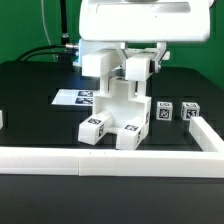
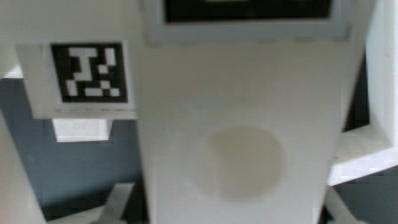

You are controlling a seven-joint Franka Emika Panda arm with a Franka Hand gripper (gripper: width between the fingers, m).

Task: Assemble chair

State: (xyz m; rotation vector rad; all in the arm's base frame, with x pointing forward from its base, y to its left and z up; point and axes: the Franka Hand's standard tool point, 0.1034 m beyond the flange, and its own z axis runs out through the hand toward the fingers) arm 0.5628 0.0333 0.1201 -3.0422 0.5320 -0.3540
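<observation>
Next, my gripper releases the upright white panel, now between its fingers mid-table, once it is seated down on the chair's body (image 1: 112, 92) above its tagged front feet.
The partly joined chair (image 1: 113, 112) stands mid-table, a blocky white piece with tags on its front feet. My gripper (image 1: 122, 70) is right above it, and its fingers reach down on either side of the chair's upright white panel (image 1: 103, 66). In the wrist view that panel (image 2: 240, 120) fills the middle, with a tag (image 2: 89, 72) on a part beside it. The gripper (image 2: 240, 205) straddles the panel, and a grey finger (image 2: 135, 198) presses against each edge. Two short tagged posts (image 1: 163, 110) (image 1: 187, 113) lie loose toward the exterior view's right.
The marker board (image 1: 76, 98) lies flat behind the chair on the exterior view's left. A long low white border rail (image 1: 100, 157) runs along the front and turns up the exterior view's right side (image 1: 208, 132). Cables hang at the back.
</observation>
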